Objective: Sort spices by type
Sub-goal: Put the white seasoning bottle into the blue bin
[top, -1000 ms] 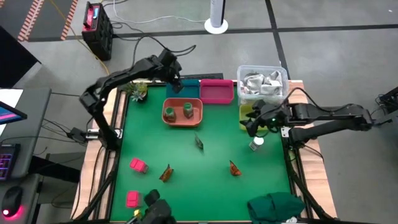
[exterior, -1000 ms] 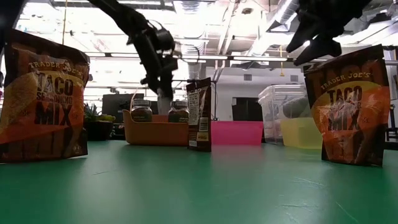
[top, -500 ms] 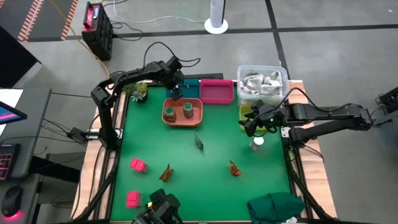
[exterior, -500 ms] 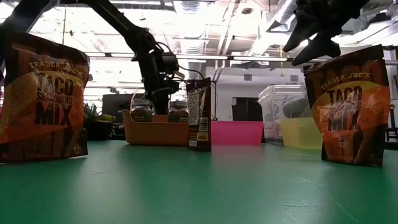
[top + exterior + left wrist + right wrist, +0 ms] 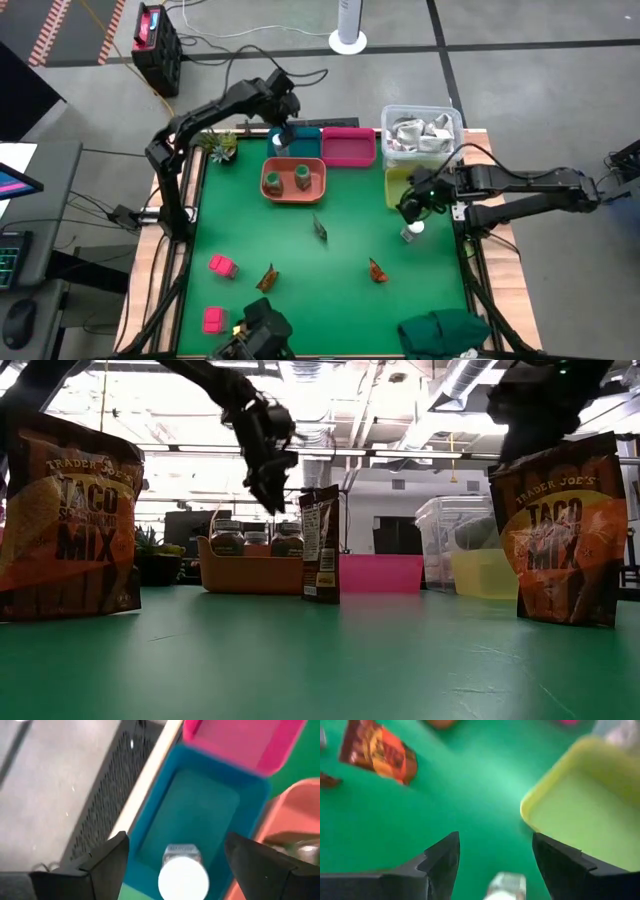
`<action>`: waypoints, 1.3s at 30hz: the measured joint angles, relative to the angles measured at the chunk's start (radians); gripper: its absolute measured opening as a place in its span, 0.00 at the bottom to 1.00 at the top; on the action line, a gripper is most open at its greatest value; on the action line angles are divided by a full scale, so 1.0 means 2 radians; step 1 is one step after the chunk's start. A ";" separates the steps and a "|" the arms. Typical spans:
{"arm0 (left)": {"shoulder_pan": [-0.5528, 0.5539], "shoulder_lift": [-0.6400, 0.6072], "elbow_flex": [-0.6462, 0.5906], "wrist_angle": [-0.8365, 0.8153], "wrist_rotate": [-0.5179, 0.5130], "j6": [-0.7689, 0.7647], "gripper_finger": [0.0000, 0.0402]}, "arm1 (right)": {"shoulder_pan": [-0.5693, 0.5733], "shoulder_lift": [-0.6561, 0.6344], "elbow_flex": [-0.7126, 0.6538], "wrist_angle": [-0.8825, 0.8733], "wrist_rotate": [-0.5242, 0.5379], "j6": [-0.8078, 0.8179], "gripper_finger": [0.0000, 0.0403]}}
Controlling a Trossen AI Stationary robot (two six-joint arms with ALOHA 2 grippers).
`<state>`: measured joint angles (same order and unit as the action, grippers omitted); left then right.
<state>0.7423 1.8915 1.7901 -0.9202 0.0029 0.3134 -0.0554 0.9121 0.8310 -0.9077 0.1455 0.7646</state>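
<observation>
My right gripper is going to close on the jar's body (image 5: 410,232) (image 5: 508,882), just below the white cap, where the jar stands beside the yellow tray.
My left gripper (image 5: 175,845) is open above the blue tray (image 5: 200,810) at the table's far edge. A white-capped jar (image 5: 183,876) stands upright in that tray, below and between the fingers, untouched. My right gripper (image 5: 495,840) is open and points down over the second white-capped jar (image 5: 412,230), which stands on the mat beside the yellow tray (image 5: 580,815). Two dark green jars stand in the orange tray (image 5: 293,180). Two pink blocks (image 5: 221,266) (image 5: 212,320) and three brown-orange sachets (image 5: 320,229) (image 5: 267,278) (image 5: 377,270) sit on the green mat.
A pink tray (image 5: 348,147) sits between the blue tray and a clear bin of silver-white wrappers (image 5: 420,132). A plant sprig (image 5: 220,148) lies at the far left and a green cloth (image 5: 440,330) at the near right corner. The mat's middle has open room.
My left gripper has opened above the blue tray and risen slightly. The white-capped jar now stands in the tray, apart from the fingers. My right gripper has tipped to point more steeply down over the other jar.
</observation>
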 joint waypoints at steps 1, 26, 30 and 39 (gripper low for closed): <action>-0.004 0.000 0.011 -0.005 0.000 0.000 0.78 | 0.000 -0.001 0.000 -0.010 -0.010 0.004 0.68; -0.055 0.000 0.051 -0.074 0.001 -0.022 0.78 | 0.124 0.062 0.001 -0.139 -0.009 0.024 0.68; -0.054 0.000 0.051 -0.081 0.009 -0.025 0.78 | 0.121 0.062 0.000 -0.135 -0.009 0.022 0.68; -0.054 -0.001 0.065 -0.109 0.009 -0.019 0.78 | 0.122 0.049 0.013 -0.134 -0.002 0.037 0.68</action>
<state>0.6334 1.8904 1.9198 -1.1384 0.0216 0.2758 0.1879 1.0096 0.8562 -1.1757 0.1417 0.8380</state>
